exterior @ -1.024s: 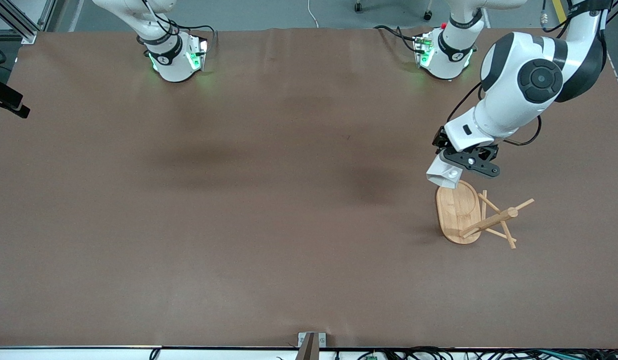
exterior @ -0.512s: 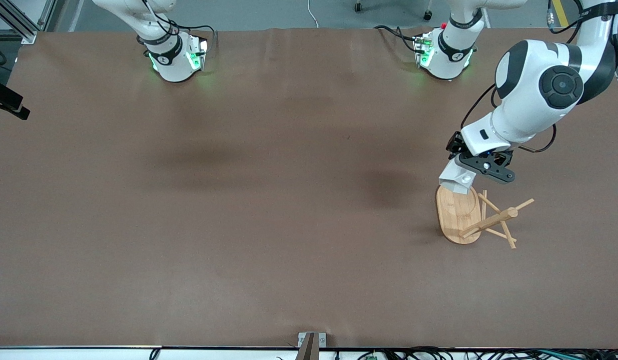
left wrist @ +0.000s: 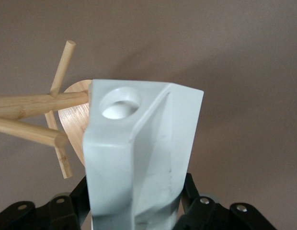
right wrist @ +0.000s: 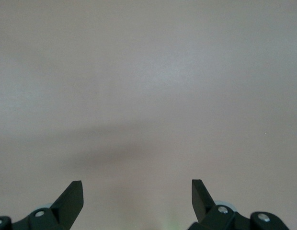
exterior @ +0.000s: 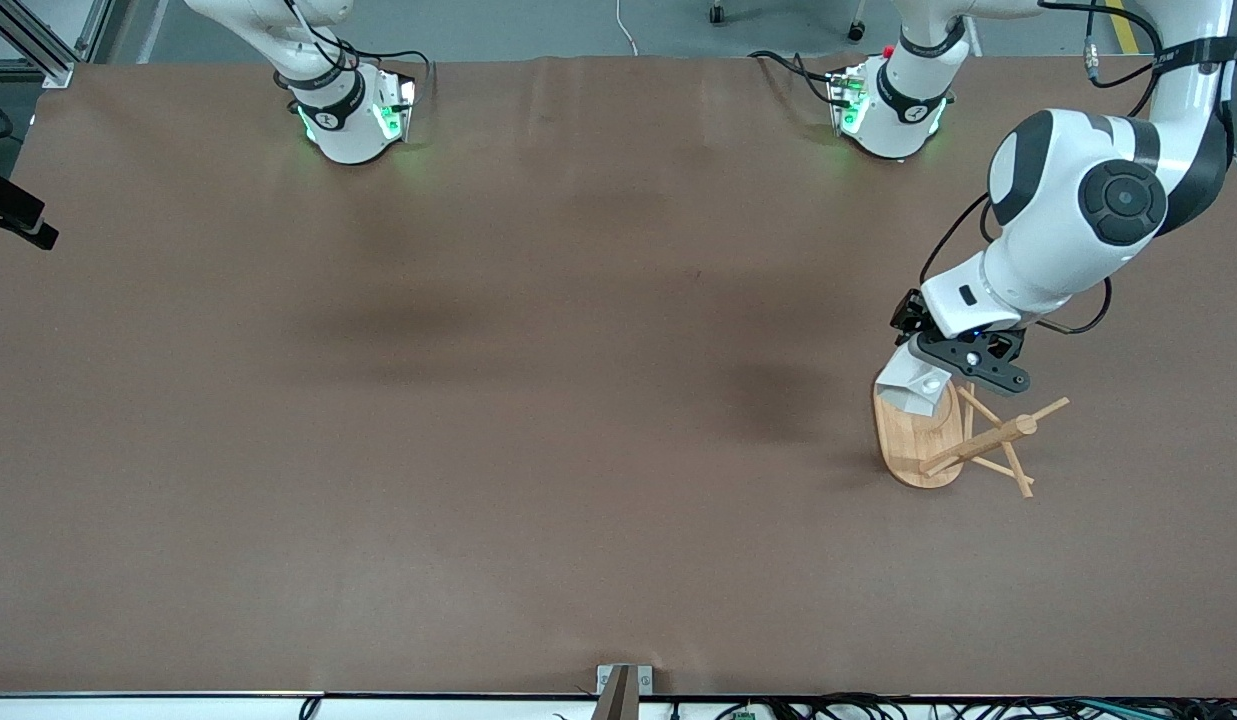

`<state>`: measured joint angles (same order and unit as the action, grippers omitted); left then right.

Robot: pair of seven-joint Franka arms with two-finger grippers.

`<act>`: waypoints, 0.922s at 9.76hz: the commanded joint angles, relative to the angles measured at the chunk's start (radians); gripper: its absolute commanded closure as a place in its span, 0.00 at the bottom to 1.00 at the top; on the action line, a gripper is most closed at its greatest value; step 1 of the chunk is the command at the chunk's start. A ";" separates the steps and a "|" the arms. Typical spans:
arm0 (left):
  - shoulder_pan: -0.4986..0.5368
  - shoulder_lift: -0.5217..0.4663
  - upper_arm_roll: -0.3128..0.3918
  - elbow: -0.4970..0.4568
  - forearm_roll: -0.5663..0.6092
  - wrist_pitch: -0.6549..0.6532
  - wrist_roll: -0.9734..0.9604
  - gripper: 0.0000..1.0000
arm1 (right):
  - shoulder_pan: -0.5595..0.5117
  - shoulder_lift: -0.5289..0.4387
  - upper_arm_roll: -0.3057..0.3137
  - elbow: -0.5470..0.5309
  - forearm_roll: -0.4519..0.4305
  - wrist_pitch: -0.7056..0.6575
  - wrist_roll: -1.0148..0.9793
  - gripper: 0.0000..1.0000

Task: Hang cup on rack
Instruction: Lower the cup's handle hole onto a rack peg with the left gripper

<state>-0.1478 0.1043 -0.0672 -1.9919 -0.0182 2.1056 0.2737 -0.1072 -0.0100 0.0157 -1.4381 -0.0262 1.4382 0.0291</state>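
I will release the white cup from my left gripper on the peg (exterior: 960,444) (left wrist: 56,122) closest to it, above the oval base of the bamboo rack.
My left gripper (exterior: 946,358) is shut on the white faceted cup (exterior: 912,384) and holds it over the oval base of the bamboo rack (exterior: 920,430), close to the pegs. In the left wrist view the cup (left wrist: 139,153) fills the middle, with the round hole (left wrist: 119,102) of its handle right beside the tip of a rack peg (left wrist: 40,103). The rack's post (exterior: 981,441) leans toward the left arm's end of the table. My right gripper (right wrist: 137,194) is open and empty over bare table; a black part of it shows at the left edge of the front view.
The brown table (exterior: 538,400) carries only the rack. Both arm bases (exterior: 350,115) stand along the table's edge farthest from the front camera. A metal bracket (exterior: 623,685) sits at the nearest edge.
My left gripper has carried the cup down and toward the rack's pegs, so it now overlaps the base's edge. The right arm has moved only slightly.
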 commanded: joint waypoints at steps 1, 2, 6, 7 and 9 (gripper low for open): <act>-0.001 0.035 0.009 0.005 -0.014 0.019 0.021 0.87 | 0.009 0.004 -0.008 0.007 0.006 0.002 -0.006 0.00; -0.001 0.037 0.009 0.008 -0.014 0.022 0.021 0.87 | 0.008 0.005 -0.008 0.007 0.006 0.002 -0.006 0.00; 0.002 0.046 0.030 0.010 -0.013 0.039 0.056 0.87 | 0.004 0.004 -0.010 0.004 0.031 0.004 -0.008 0.00; 0.002 0.052 0.036 0.010 -0.013 0.040 0.062 0.87 | 0.004 0.004 -0.010 0.004 0.029 0.005 -0.008 0.00; 0.002 0.064 0.047 0.010 -0.013 0.062 0.077 0.87 | 0.006 0.004 -0.010 0.005 0.014 0.002 -0.012 0.00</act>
<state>-0.1469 0.1278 -0.0284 -1.9872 -0.0182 2.1443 0.3219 -0.1072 -0.0080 0.0145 -1.4382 -0.0142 1.4393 0.0289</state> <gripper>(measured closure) 0.247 0.000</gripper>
